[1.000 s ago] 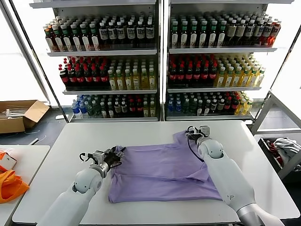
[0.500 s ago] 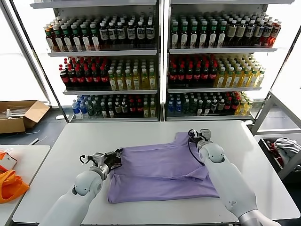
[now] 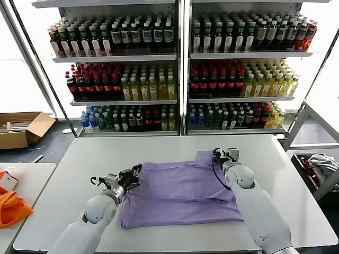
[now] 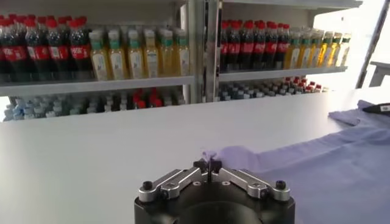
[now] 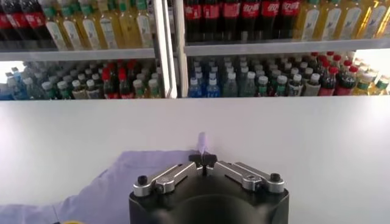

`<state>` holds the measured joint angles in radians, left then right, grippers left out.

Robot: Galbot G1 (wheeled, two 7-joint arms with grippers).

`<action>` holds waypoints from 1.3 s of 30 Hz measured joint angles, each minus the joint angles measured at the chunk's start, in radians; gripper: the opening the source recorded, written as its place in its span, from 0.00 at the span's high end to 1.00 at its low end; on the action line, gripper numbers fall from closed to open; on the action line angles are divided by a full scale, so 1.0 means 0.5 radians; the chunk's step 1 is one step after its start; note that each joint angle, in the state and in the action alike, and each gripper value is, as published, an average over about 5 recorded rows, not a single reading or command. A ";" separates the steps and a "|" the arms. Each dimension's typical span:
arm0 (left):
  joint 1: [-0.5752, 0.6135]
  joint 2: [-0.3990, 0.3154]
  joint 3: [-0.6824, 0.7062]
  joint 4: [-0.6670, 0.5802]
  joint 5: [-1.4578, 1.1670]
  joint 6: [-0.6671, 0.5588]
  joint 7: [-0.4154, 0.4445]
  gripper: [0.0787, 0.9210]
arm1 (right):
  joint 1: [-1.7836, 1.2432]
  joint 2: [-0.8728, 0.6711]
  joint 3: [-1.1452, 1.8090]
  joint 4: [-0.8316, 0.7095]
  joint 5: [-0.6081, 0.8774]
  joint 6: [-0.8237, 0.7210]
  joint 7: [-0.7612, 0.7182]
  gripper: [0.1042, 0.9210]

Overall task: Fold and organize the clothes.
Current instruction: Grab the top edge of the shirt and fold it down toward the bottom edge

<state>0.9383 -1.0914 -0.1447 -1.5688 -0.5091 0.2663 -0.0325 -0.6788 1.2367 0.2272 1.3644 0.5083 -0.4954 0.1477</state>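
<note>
The robot's right gripper should release the T-shirt's far corner at the shirt's bin-side edge (image 3: 246, 196), short of the shirt's near corner.
The clothes are one lavender T-shirt (image 3: 180, 193), lying on the white table (image 3: 74, 174) with its plain side up and its near side already folded over. My left gripper (image 3: 134, 173) is shut on the shirt's left far corner; in the left wrist view a pinch of purple cloth (image 4: 208, 156) pokes up between the closed fingertips of that gripper (image 4: 208, 164). My right gripper (image 3: 218, 154) is shut on the shirt's right far corner, and in the right wrist view a thin fold of cloth (image 5: 202, 143) sticks out past its tips (image 5: 202, 159).
Drink shelves (image 3: 180, 69) stand behind the table. A cardboard box (image 3: 21, 129) sits on the floor at the left, an orange bag (image 3: 10, 209) on a side table, and a grey-white cloth bundle (image 3: 320, 164) in a bin at the right.
Both grippers closed on the shirt's far corners. The near hem slid slightly away from me and the right sleeve area flattened.
</note>
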 measured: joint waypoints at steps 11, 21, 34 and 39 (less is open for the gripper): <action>0.142 0.051 -0.065 -0.152 0.095 -0.089 0.022 0.99 | -0.254 -0.012 0.207 0.396 -0.045 0.027 0.041 1.00; 0.307 0.082 -0.129 -0.303 0.170 -0.134 0.031 0.99 | -0.715 0.043 0.458 0.863 -0.095 0.051 0.115 1.00; 0.584 0.070 -0.203 -0.424 0.332 -0.230 0.060 0.99 | -1.233 0.058 0.610 1.162 -0.172 0.119 0.189 1.00; 0.690 0.041 -0.225 -0.447 0.397 -0.267 0.061 0.99 | -1.341 0.064 0.613 1.211 -0.208 0.128 0.209 1.00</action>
<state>1.2832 -1.0708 -0.2574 -1.7925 -0.3106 0.1329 -0.0018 -1.3492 1.2687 0.5338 1.9700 0.4045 -0.4312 0.2520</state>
